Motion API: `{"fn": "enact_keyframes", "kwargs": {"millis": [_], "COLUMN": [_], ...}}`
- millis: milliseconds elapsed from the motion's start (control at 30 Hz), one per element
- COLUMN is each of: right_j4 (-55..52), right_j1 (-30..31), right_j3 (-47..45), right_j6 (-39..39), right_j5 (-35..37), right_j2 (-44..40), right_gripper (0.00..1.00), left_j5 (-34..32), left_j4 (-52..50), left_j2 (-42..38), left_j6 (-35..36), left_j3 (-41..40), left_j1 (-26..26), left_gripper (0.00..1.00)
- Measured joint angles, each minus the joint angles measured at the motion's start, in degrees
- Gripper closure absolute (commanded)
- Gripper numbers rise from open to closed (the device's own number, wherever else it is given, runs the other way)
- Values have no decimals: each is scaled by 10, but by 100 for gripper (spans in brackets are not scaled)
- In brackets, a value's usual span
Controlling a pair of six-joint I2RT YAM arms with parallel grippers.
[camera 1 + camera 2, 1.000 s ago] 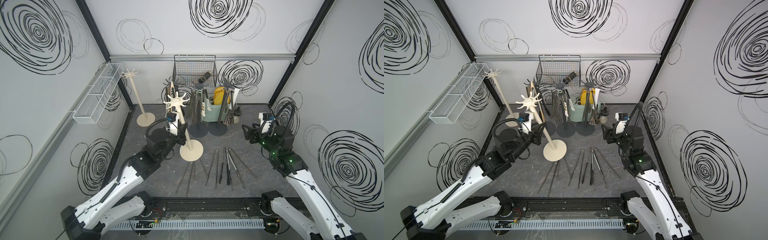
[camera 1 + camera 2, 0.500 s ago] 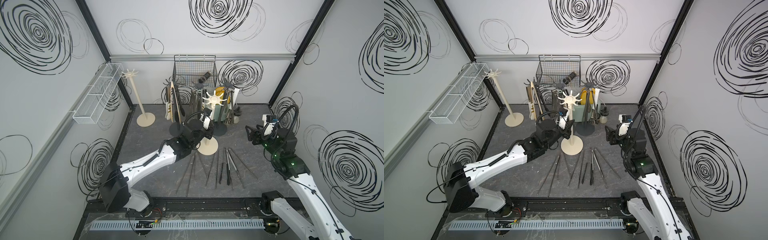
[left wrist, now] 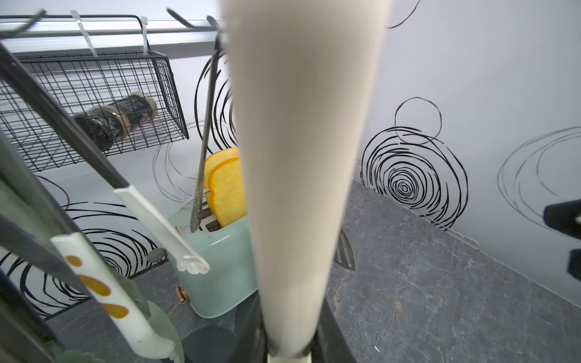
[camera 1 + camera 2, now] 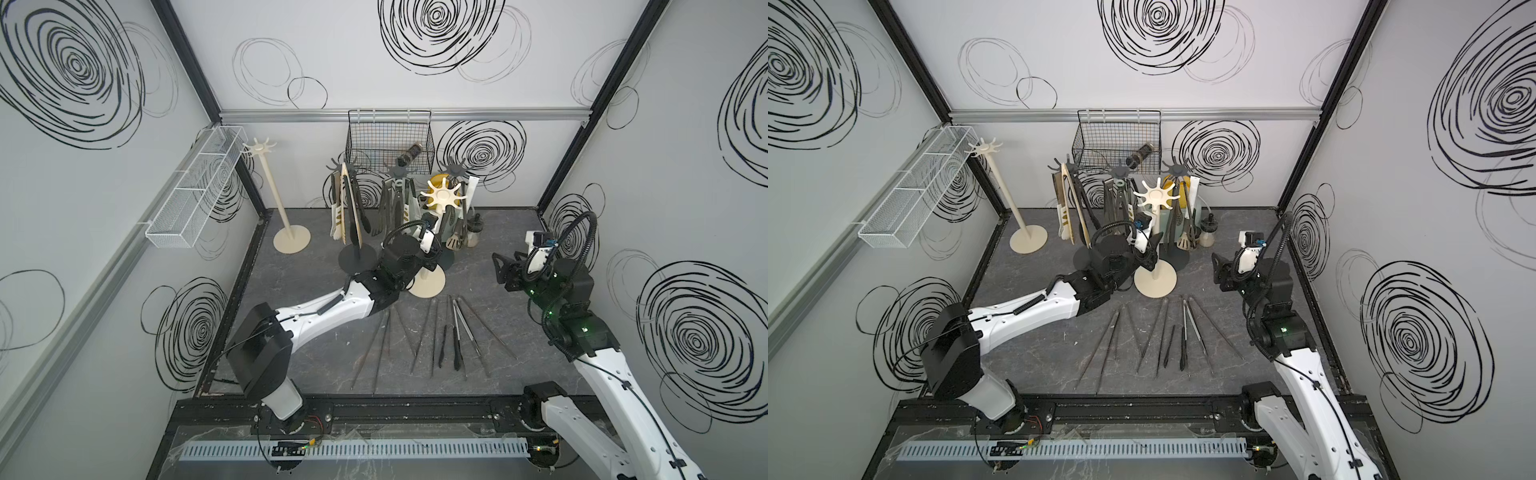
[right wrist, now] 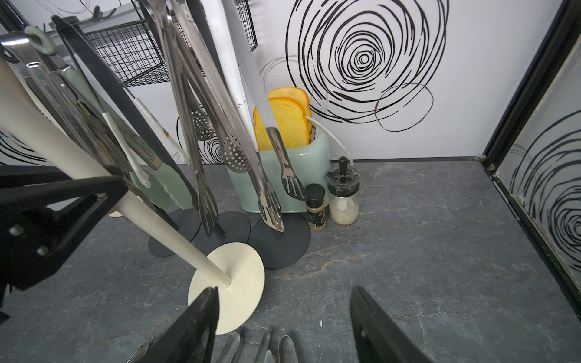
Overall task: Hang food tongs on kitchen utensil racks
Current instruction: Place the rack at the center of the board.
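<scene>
Next, my left gripper sets the cream rack, now in front of the dark grey racks, down on the floor (image 4: 424, 290) against the far ends of the lying tongs.
My left gripper (image 4: 428, 249) (image 4: 1149, 254) (image 3: 290, 349) is shut on the pole of a cream kitchen utensil rack (image 4: 440, 195) (image 4: 1156, 195) (image 3: 301, 157). The rack's hooks are bare and its round base (image 5: 232, 283) hangs just above the floor in front of three dark grey racks (image 4: 353, 257) hung with food tongs (image 4: 349, 208) (image 5: 195, 132). Several more tongs (image 4: 436, 332) (image 4: 1167, 332) lie in a row on the floor near the front. My right gripper (image 4: 500, 270) (image 4: 1219, 268) (image 5: 284, 292) is open and empty, right of the cream base and above the tong ends (image 5: 283, 345).
A second cream rack (image 4: 282, 199) stands bare at the back left. A black wire basket (image 4: 388, 141) with a jar hangs on the back wall, a white mesh basket (image 4: 195, 191) on the left wall. A green toaster (image 5: 292, 176) and two spice jars (image 5: 342, 195) stand behind the dark racks.
My left arm has carried the cream rack from the left-centre of the floor rightwards to just in front of the dark racks. My right arm drew back slightly to the right, still open.
</scene>
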Motion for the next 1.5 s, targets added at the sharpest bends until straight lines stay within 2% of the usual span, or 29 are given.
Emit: {"fn": "enact_keyframes", "kwargs": {"millis": [500, 833, 1500], "right_j4": [0, 0, 0], "right_j1": [0, 0, 0], "right_j3": [0, -4, -7], "right_j6": [0, 0, 0], "right_j5": [-1, -3, -8], "right_j2": [-1, -5, -7], "right_gripper": [32, 32, 32], "left_j5": [0, 2, 4], "left_j4": [47, 57, 39], "left_j2": [18, 20, 16], "left_j6": [13, -9, -55], "left_j3": [-8, -53, -53], "left_j1": [7, 8, 0], "left_gripper": [100, 100, 100]}}
